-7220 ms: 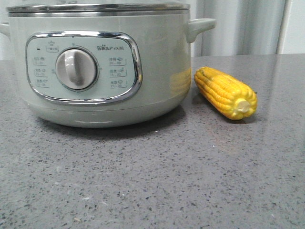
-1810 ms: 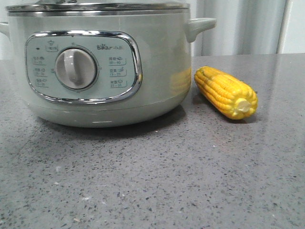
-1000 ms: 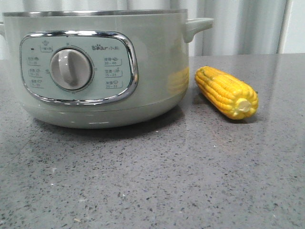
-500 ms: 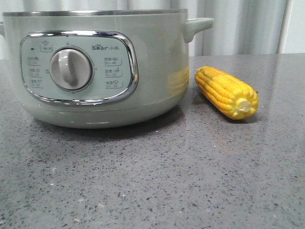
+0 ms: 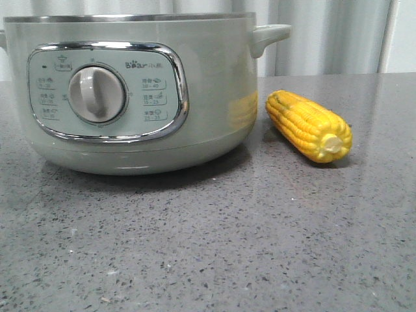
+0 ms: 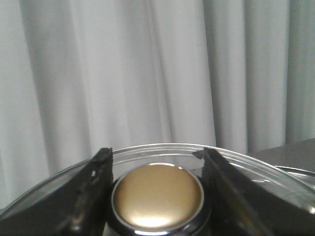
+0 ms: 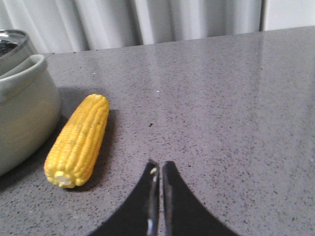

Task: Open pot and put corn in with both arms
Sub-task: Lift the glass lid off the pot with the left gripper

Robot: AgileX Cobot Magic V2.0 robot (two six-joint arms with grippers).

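My right gripper is going to close across the near half of the yellow corn (image 5: 316,126) (image 7: 76,147), just behind the corn's pale cut end, next to the pale-green pot.
The pale-green pot (image 5: 130,91) stands on the grey counter at the left of the front view, its steel rim bare and no lid on it. The yellow corn (image 5: 309,125) lies on the counter just right of the pot, not touching it; it also shows in the right wrist view (image 7: 78,140). My left gripper (image 6: 155,156) is shut on the gold knob (image 6: 157,196) of the glass lid (image 6: 256,164) and holds the lid up in front of the curtain. My right gripper (image 7: 160,166) is shut and empty above the counter, to the right of the corn.
The grey speckled counter (image 5: 227,247) stretches in front of the pot and corn. The pot's side handle (image 5: 270,34) juts out above the corn's far end and shows in the right wrist view (image 7: 22,73). White curtains hang behind.
The lid was on the pot 1.8 s ago and has been off its rim since 1.0 s ago. The pot has shifted slightly left. The corn has not moved.
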